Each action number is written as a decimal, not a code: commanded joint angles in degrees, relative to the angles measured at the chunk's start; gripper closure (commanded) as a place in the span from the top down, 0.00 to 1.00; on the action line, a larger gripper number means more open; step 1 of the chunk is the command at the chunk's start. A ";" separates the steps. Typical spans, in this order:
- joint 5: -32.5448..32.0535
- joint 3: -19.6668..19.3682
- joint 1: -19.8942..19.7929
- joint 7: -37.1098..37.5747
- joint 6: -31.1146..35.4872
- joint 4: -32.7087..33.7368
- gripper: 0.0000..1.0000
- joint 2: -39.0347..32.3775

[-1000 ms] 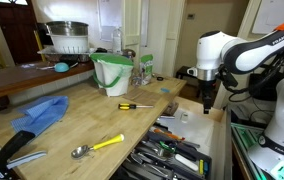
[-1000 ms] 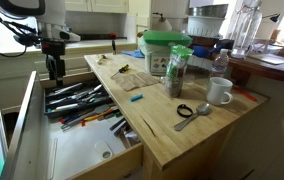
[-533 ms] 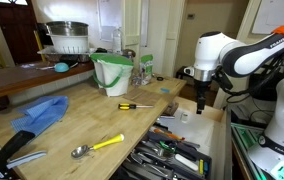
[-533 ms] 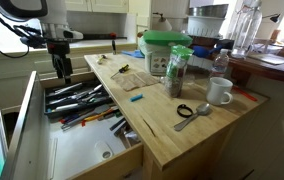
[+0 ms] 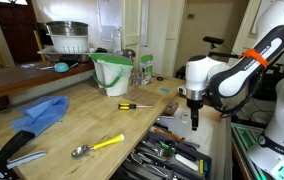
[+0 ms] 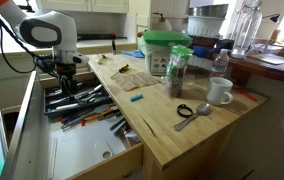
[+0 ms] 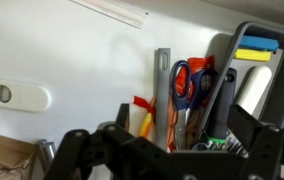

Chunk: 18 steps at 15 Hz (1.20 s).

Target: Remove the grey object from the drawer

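Note:
The robot's gripper should next go to the grey flat bar's middle (image 5: pixel 179 132) (image 7: pixel 162 112), next to the blue-handled scissors, and close there.
The drawer (image 6: pixel 132 158) stands pulled out beside the wooden counter, with mixed hand tools (image 6: pixel 80 100) at its back half and a bare white floor in front. It also shows in an exterior view (image 5: pixel 172 150). My gripper (image 6: pixel 64 84) hangs just above the tools with its fingers spread and empty; it also shows in an exterior view (image 5: pixel 194 120). In the wrist view my gripper (image 7: pixel 162 148) frames a long grey flat bar (image 7: pixel 163 85) lying next to blue-handled scissors (image 7: pixel 188 84) on the drawer's white floor (image 7: pixel 72 50).
The counter (image 6: pixel 172 135) holds a green-lidded tub (image 6: pixel 164 50), a jar (image 6: pixel 178 72), a white mug (image 6: pixel 219 92) and a spoon (image 6: pixel 192 114). A yellow-handled screwdriver (image 5: pixel 135 105), a blue cloth (image 5: pixel 37 113) and a white bucket (image 5: pixel 112 72) also lie there.
The arm has lowered over the drawer, bringing the gripper down from higher up to just over the tools. The tools have not moved.

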<state>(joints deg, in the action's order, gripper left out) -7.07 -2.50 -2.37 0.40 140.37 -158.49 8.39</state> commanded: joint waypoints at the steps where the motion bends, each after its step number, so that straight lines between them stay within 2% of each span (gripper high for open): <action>1: 1.49 0.80 0.47 1.23 4.79 0.03 1.00 -8.53; 2: 2.31 0.45 0.10 1.51 3.07 0.02 1.00 -9.58; 3: 0.95 0.51 0.13 0.45 2.27 0.05 1.00 -6.38; 6: 1.04 0.47 0.17 0.45 2.27 0.66 1.00 -7.90; 10: -1.89 -0.59 -0.87 -3.10 10.02 0.91 1.00 -11.44; 18: 0.13 -2.74 -2.85 -5.08 21.43 0.66 1.00 -21.42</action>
<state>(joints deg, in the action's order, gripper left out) -8.03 -4.96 -4.73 -4.40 157.16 -157.88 -9.09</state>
